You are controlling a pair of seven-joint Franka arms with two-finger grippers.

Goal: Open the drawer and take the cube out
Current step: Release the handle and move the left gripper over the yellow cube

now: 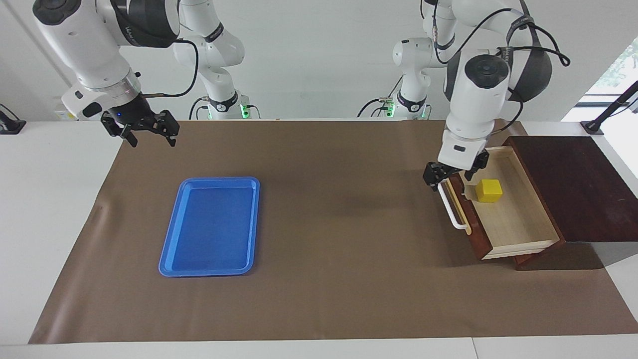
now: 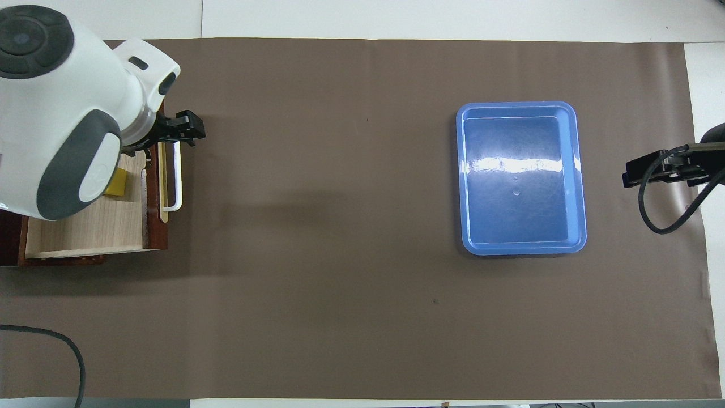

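Observation:
The yellow cube is inside the open drawer, and my left gripper should go there next and close on the cube's opposite sides (image 2: 115, 182).
The dark wooden drawer (image 1: 513, 219) stands pulled out at the left arm's end of the table, its pale inside showing and its white bar handle (image 1: 452, 213) facing the table's middle. The yellow cube (image 1: 488, 190) rests inside, in the half nearer the robots. My left gripper (image 1: 452, 174) hangs open and empty above the drawer front, a little toward its end farther from the robots, beside the cube and apart from it. From overhead the left arm covers much of the drawer (image 2: 90, 229) and part of the cube (image 2: 116, 185). My right gripper (image 1: 152, 139) waits open and raised at the right arm's end.
A blue plastic tray (image 1: 209, 227) lies on the brown mat toward the right arm's end. The dark cabinet body (image 1: 573, 184) that houses the drawer sits at the table's end by the left arm. White table surrounds the mat.

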